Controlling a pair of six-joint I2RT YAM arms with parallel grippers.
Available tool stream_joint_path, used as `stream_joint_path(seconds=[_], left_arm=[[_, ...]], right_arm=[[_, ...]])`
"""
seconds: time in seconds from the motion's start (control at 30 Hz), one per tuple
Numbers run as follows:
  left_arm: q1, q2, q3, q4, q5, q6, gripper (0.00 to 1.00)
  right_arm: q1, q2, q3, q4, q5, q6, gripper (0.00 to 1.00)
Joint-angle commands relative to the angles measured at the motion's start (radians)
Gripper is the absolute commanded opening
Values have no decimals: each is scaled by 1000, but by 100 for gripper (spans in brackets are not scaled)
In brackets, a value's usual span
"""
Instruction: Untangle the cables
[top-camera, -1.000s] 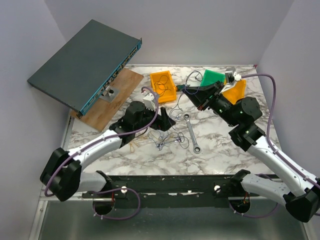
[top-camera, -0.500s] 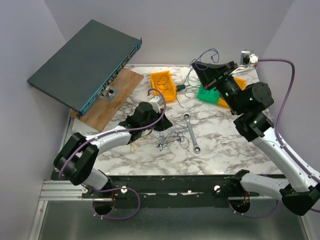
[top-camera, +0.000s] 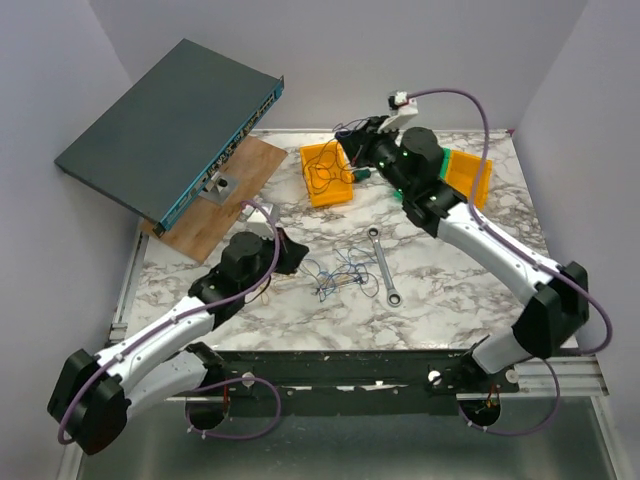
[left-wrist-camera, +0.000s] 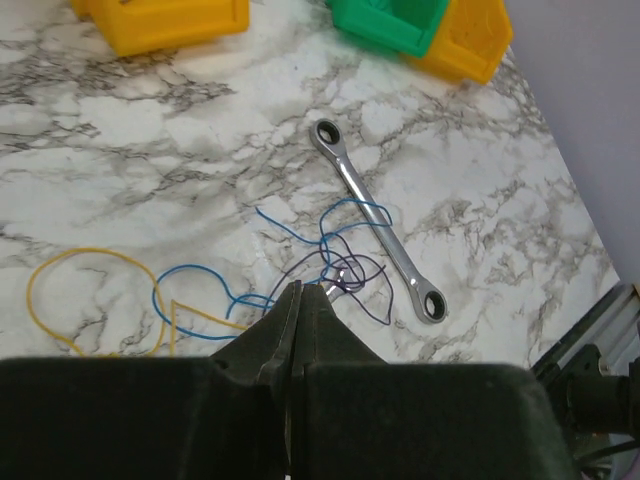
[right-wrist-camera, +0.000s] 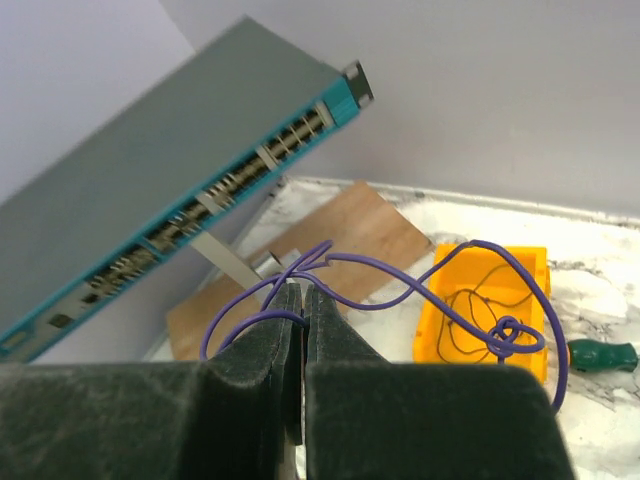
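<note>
Next, my right gripper releases its hold on the purple wire, now held in the air, inside the yellow bin (top-camera: 322, 177) (right-wrist-camera: 483, 315), beside the tool that has the green handle.
The cables (top-camera: 335, 275) lie as a small tangle of blue, dark and yellow-orange wires on the marble table, left of a wrench. In the left wrist view the tangle (left-wrist-camera: 340, 265) sits just past my left gripper (left-wrist-camera: 303, 290), which is shut; no wire shows between its jaws. From above, the left gripper (top-camera: 296, 255) is at the tangle's left edge. My right gripper (right-wrist-camera: 303, 292) is shut on a thin purple wire (right-wrist-camera: 420, 275), held in the air. That wire loops right to a knot (right-wrist-camera: 508, 335) hanging over a yellow bin. From above, the right gripper (top-camera: 350, 135) is over the bin's far end.
A silver wrench (top-camera: 383, 265) lies right of the tangle. The yellow bin (top-camera: 343, 190) holds a thin dark wire (top-camera: 322, 175). A green-handled tool (top-camera: 360, 174) lies beside it. Another yellow bin (top-camera: 468, 178) is at the back right. A network switch (top-camera: 170, 125) leans over a wooden board (top-camera: 225, 195).
My left gripper has shut and drawn back to the tangle's left edge. The right arm swung left with the purple wire, from the back right to above the yellow bin.
</note>
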Motion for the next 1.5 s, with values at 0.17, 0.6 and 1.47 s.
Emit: stream_joint_path(seconds=[0.17, 0.6, 1.47], left_arm=[[30, -222, -22, -196, -175, -2, 0], [43, -229, -6, -223, -162, 20, 1], [47, -226, -20, -206, -157, 16, 1]], right_arm=[[1, 385, 263, -90, 44, -70, 1], [-10, 692, 587, -211, 348, -272, 1], [45, 857, 541, -84, 492, -438, 1]])
